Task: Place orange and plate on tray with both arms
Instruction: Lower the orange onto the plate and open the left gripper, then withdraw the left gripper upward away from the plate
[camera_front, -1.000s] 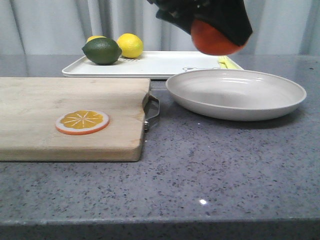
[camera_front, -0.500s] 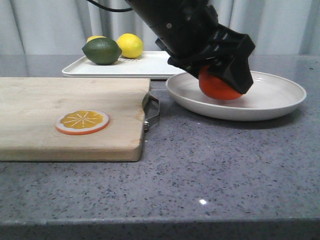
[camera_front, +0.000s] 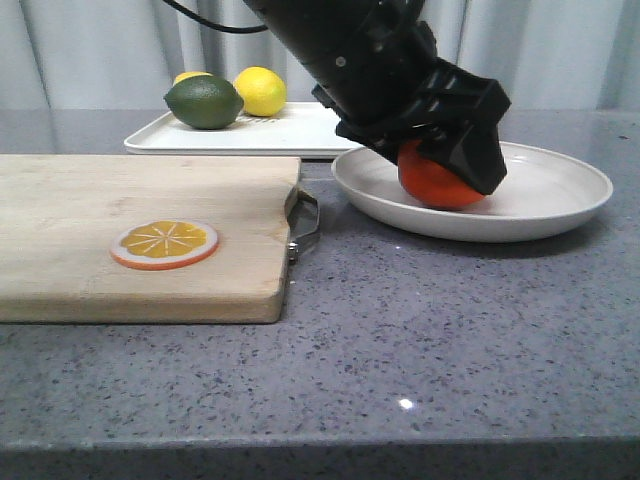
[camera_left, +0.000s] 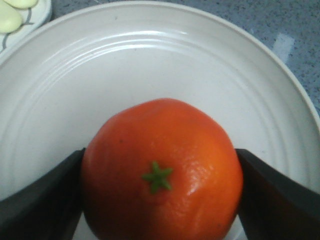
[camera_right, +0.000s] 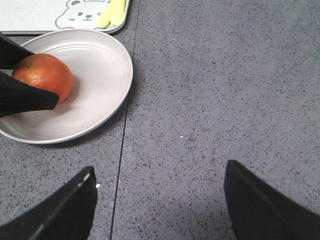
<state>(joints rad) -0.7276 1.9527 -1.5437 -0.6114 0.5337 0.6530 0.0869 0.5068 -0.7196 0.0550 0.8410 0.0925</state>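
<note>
Next, my right gripper moves to the off-white plate's rim (camera_front: 602, 186) (camera_right: 130, 71), on the side farthest from the cutting board, and closes there.
The orange (camera_front: 438, 186) sits low in the off-white plate (camera_front: 560, 205), on its left half, and appears to rest on the dish. My left gripper (camera_front: 447, 168) is shut on the orange. In the left wrist view its black fingers (camera_left: 40, 205) press both sides of the orange (camera_left: 160, 175) over the plate (camera_left: 150, 65). The white tray (camera_front: 300, 135) lies just behind the plate. My right gripper (camera_right: 160, 205) is open and empty over bare countertop to the right of the plate (camera_right: 100, 75). It sees the orange (camera_right: 45, 75) and the tray corner (camera_right: 35, 15).
A wooden cutting board (camera_front: 120, 250) with an orange slice disc (camera_front: 164, 244) lies left of the plate, its metal handle (camera_front: 305, 225) near the rim. An avocado (camera_front: 204, 102) and lemons (camera_front: 260, 90) sit on the tray's left end, pale pieces (camera_right: 111, 14) at its right corner.
My left gripper came down with the orange from above the plate into the plate, then settled slightly lower and to the right.
</note>
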